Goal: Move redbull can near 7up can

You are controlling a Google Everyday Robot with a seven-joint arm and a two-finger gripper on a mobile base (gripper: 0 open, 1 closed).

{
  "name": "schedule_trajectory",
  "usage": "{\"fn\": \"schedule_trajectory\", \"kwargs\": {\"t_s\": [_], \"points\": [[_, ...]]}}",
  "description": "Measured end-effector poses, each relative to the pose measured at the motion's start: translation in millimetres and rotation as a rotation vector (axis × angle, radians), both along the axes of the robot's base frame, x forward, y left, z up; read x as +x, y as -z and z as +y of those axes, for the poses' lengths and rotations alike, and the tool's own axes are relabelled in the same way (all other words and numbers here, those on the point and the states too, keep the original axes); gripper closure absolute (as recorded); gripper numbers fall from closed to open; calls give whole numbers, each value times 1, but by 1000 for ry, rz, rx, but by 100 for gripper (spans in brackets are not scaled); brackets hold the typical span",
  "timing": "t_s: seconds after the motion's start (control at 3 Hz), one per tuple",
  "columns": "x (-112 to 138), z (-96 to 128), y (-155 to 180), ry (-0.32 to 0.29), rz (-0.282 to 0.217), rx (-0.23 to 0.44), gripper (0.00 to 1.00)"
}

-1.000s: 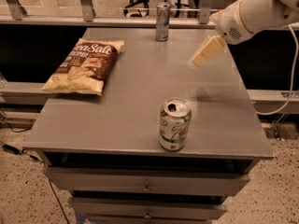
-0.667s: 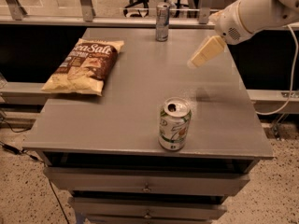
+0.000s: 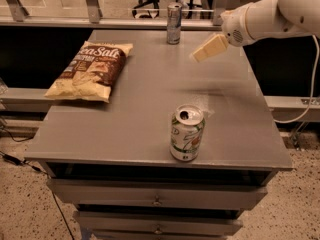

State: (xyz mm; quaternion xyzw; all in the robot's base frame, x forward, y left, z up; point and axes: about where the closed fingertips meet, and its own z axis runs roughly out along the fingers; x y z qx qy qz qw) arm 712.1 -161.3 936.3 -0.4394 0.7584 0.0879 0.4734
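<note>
The redbull can is at the table's far edge. My gripper needs to go there next and close around the middle of the can's body [image 3: 174,24].
The redbull can [image 3: 173,23], slim and silver-grey, stands upright at the far edge of the grey table [image 3: 145,99]. The 7up can [image 3: 186,132], white with green markings and an opened silver top, stands upright near the table's front edge. My gripper [image 3: 206,50] hangs above the table's far right part, to the right of the redbull can and a little nearer the camera. It holds nothing. It is well clear of both cans.
A brown and cream chip bag [image 3: 91,70] lies flat on the table's left side. Below the tabletop are drawers [image 3: 155,199]. A rail [image 3: 100,21] runs behind the table. A cable [image 3: 310,94] hangs at the right.
The gripper has shifted slightly left toward the redbull can. Both cans and the chip bag have not moved.
</note>
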Motion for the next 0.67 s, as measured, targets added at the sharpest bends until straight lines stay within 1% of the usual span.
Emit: {"fn": "schedule_trajectory", "kwargs": {"t_s": [0.33,0.67], "points": [[59,-1,0,92,-56,146,0],[113,8,0,129,-79,282,0]]}}
